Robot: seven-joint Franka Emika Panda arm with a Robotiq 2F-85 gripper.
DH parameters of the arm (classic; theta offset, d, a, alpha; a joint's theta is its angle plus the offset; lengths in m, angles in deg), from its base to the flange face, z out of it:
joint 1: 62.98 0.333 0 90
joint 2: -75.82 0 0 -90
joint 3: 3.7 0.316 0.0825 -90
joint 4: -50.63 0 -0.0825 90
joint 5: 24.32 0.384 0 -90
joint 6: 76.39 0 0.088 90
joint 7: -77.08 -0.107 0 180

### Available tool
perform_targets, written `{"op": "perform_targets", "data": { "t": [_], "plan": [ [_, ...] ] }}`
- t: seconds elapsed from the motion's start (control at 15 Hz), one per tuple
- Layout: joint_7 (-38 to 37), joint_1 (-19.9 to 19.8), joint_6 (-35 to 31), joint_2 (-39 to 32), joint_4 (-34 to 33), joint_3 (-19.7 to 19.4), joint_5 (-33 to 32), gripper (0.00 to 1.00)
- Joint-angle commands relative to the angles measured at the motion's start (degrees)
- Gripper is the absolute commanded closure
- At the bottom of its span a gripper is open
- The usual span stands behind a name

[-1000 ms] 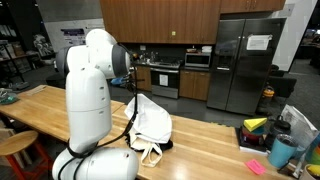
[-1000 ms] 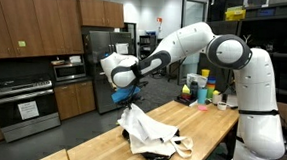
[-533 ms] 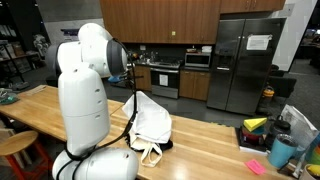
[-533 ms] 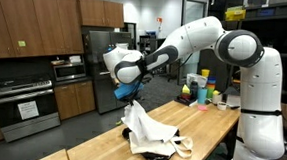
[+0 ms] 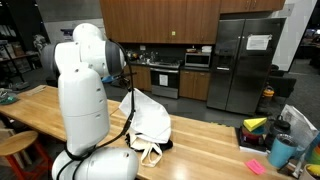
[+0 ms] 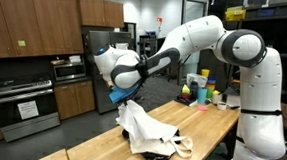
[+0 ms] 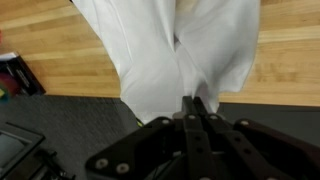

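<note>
The white bag's top edge, now pulled up into a peak, will be released from my gripper on the wooden counter's far edge [image 5: 119,104], next to my arm.
A white cloth bag [image 5: 150,120] with loose handles lies on the wooden counter [image 5: 35,105]. In an exterior view my gripper [image 6: 122,96] is shut on the bag's [image 6: 146,130] top edge and holds it pulled up into a peak. My wrist view has the two fingers pressed together at the gripper [image 7: 193,101], pinching a fold of the white bag [image 7: 180,45] that hangs over the counter [image 7: 60,45]. In an exterior view the dark gripper itself shows below the arm's white body [image 5: 82,95].
Coloured cups and boxes [image 5: 272,138] crowd one end of the counter, also seen as cups and boxes [image 6: 199,91] behind the arm. A dark object [image 6: 151,147] lies under the bag. A round stool [image 5: 14,143] stands beside the counter. Kitchen cabinets and a steel fridge [image 5: 245,60] fill the background.
The arm has swung a little sideways with the bag's top still pinched, so the peak of cloth leans further over. The rest of the bag stays on the counter.
</note>
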Motion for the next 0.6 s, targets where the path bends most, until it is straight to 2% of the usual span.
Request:
{"op": "perform_targets", "data": {
  "t": [0.0, 0.27, 0.53],
  "plan": [
    [-0.4, 3.8, 3.2, -1.2, -4.8, 3.7, -8.0, 1.00],
    [0.4, 8.9, 6.0, -4.3, -10.6, 6.9, -15.6, 1.00],
    [2.0, 13.8, 6.8, -7.9, -15.6, 7.0, -20.3, 1.00]
  ]
}}
